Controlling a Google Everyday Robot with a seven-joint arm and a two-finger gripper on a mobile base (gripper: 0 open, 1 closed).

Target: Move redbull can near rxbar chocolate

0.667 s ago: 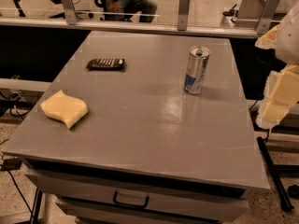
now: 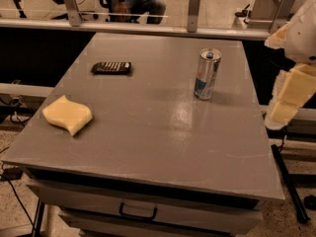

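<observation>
My right gripper is to go next to the redbull can's upper part [image 2: 208, 60], around its shiny top, and close there so I can move it near the rxbar chocolate.
The redbull can [image 2: 207, 74] stands upright on the right half of the grey table [image 2: 148, 132], silver with blue panels and a shiny top. The rxbar chocolate [image 2: 111, 67], a flat dark wrapper, lies at the far left of the table, well apart from the can. My gripper [image 2: 288, 98], pale yellow, hangs beyond the table's right edge, to the right of the can and not touching it. It holds nothing that I can see.
A wavy pale-yellow sponge [image 2: 67, 114] lies near the table's left front. A drawer with a handle [image 2: 138, 214] is under the front edge. A rail with metal posts [image 2: 193, 10] runs behind the table. A black pole [image 2: 289, 181] slants on the floor at right.
</observation>
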